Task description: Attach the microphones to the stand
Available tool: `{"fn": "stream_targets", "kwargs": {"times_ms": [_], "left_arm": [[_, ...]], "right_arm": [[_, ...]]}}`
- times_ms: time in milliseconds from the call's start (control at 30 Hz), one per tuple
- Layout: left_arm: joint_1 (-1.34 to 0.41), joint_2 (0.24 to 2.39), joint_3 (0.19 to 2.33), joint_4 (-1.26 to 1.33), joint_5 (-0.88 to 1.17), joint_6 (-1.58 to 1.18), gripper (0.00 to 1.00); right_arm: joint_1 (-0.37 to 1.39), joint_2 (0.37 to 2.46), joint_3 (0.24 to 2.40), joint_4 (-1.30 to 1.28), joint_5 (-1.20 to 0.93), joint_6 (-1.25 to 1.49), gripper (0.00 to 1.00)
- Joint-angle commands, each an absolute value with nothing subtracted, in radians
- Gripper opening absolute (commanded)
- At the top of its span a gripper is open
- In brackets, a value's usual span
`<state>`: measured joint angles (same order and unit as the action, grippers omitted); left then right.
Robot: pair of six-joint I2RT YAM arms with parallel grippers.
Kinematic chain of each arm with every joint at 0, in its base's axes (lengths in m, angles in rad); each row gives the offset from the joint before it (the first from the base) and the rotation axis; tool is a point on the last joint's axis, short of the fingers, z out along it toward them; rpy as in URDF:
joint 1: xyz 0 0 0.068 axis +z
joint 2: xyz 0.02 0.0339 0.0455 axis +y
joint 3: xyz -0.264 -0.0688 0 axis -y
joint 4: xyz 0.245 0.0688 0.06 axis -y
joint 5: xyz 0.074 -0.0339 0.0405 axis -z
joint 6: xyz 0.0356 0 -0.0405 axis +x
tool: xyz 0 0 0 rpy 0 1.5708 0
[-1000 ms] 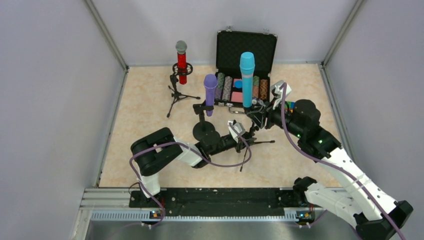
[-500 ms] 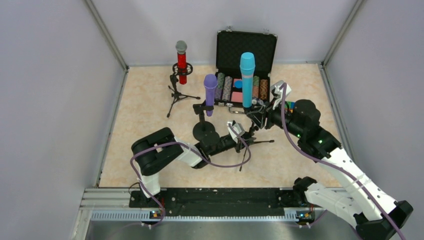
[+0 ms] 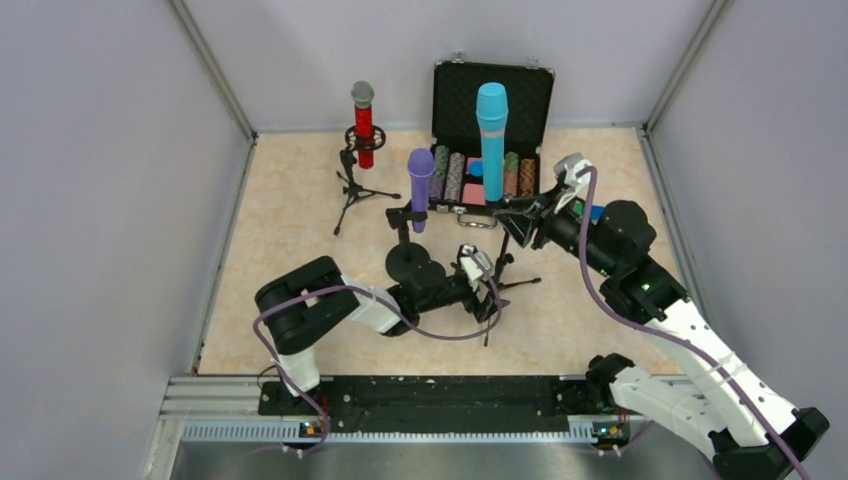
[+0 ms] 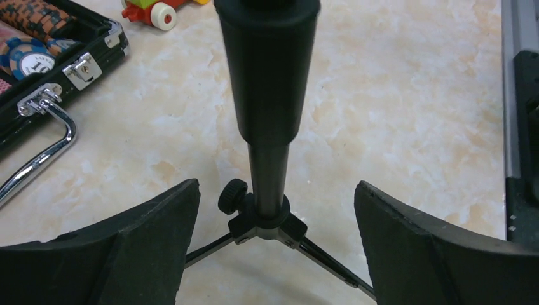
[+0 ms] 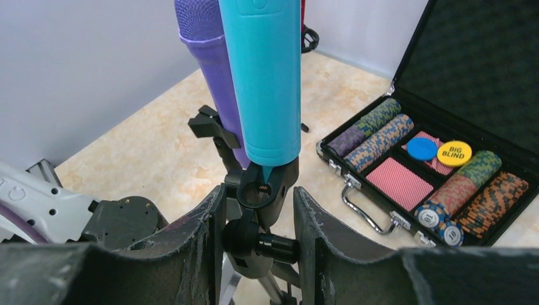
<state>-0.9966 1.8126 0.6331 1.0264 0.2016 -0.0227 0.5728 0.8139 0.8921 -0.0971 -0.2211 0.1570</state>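
Next, I set the turquoise microphone's tripod stand down with my right gripper on the marble table (image 3: 494,274) in front of the case's metal handle and let go of it there.
The turquoise microphone (image 3: 491,140) (image 5: 264,76) stands upright in the clip of a black tripod stand (image 3: 504,262). My right gripper (image 3: 514,216) (image 5: 257,235) is shut on the stand's clip joint (image 5: 264,190), just below the microphone. Low down, my left gripper (image 3: 491,291) (image 4: 273,241) is open, its fingers (image 4: 152,254) apart on either side of the stand's pole (image 4: 268,95) above the tripod hub. The purple microphone (image 3: 420,188) (image 5: 210,63) sits in a round-base stand (image 3: 408,262). The red microphone (image 3: 362,125) sits in a tripod stand (image 3: 354,190) at the back left.
An open black case of poker chips (image 3: 492,100) (image 5: 445,159) stands behind the turquoise microphone, its metal handle (image 4: 38,146) near the stand. A small toy car (image 4: 149,9) lies right of the case. Grey walls close in the marble table.
My left gripper has opened and let go of the stand's pole. My right gripper has moved up with the clip, and the turquoise microphone stands higher.
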Motion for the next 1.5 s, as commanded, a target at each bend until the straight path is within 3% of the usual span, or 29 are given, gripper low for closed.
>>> {"fn": "stream_targets", "kwargs": {"times_ms": [0,867,1467], "left_arm": [[-0.994,1.71,0.632,1.038,0.22,-0.008,0.99],[-0.996,1.126,0.497,0.658,0.09,0.159,0.99],[-0.996,0.933,0.442,0.457,-0.089,0.173,0.99]], "right_arm": [[0.566,0.778,0.941,0.07,-0.224,0.153,0.0],[0.566,0.79,0.815,0.186,-0.152,0.121,0.0],[0.566,0.883,0.815,0.27,-0.104,0.115,0.0]]}}
